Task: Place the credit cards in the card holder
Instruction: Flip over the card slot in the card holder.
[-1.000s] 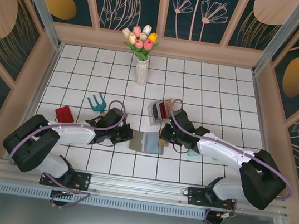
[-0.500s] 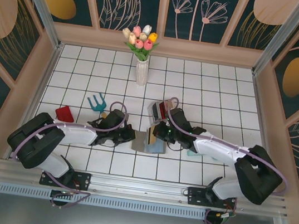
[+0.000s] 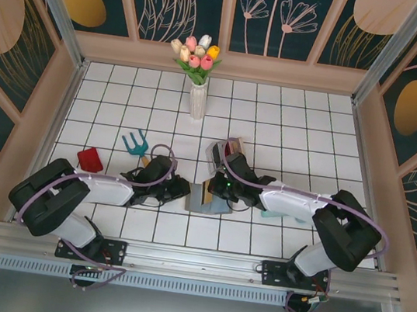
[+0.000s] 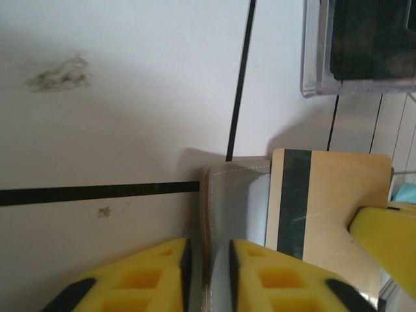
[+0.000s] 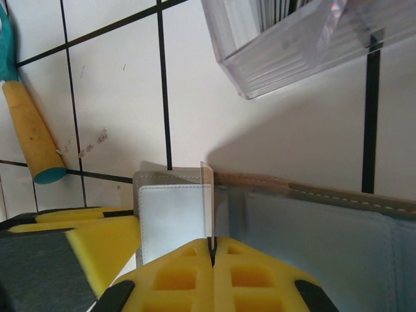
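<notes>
Next, I pinch the holder's stitched edge (image 4: 207, 224) with my left gripper first to open the pale pocket, since the tan card's striped end sits over that pocket.
The grey card holder (image 3: 200, 201) lies open on the tiles in front of the arms. My left gripper (image 3: 178, 191) sits at its left edge. In the left wrist view its jaws (image 4: 208, 250) stand slightly apart, with the holder's stitched edge (image 4: 211, 214) between them and a gap on each side. My right gripper (image 3: 215, 191) is shut on a tan credit card (image 4: 328, 208) with a black stripe, held upright over the holder. The right wrist view shows that card edge-on (image 5: 207, 201) above a pale panel of the card holder (image 5: 172, 218). A red card (image 3: 89, 158) lies far left.
A clear plastic rack (image 3: 223, 153) holding more cards stands just behind the holder, close to the right arm. A teal hand fork with a wooden handle (image 3: 135, 143) lies to the left. A white vase of tulips (image 3: 197, 98) stands further back. A teal item (image 3: 271, 212) shows under the right arm.
The right gripper has carried the tan card left, from the holder's right side to over its middle. The left gripper's jaws have parted a little at the holder's edge.
</notes>
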You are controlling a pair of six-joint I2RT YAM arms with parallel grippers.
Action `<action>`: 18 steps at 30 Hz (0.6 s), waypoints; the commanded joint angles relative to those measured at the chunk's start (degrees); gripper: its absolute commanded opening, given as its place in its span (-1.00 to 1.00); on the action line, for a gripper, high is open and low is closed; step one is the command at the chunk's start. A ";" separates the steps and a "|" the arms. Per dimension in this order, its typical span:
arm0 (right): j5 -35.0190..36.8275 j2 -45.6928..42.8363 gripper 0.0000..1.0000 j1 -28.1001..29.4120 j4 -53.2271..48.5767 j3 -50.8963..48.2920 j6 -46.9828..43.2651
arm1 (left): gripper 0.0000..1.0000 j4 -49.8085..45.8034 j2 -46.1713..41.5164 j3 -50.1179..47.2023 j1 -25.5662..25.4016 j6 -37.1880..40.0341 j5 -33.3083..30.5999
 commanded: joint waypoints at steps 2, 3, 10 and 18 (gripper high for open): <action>1.48 0.15 -1.00 0.36 -2.83 0.59 -0.17 | -0.24 -0.57 -2.51 -0.90 -0.33 0.50 -1.62; 0.69 -0.25 -0.99 0.38 -1.80 0.36 -0.12 | -0.17 -0.27 -2.68 -0.81 -0.34 0.70 -1.50; -0.63 -2.44 -0.99 0.36 -0.25 0.97 0.13 | -0.17 -0.04 0.62 0.81 -0.34 2.06 0.83; -1.22 -4.77 -0.99 0.27 -0.61 1.19 -0.02 | -0.37 -3.26 5.97 3.96 -0.78 3.72 1.37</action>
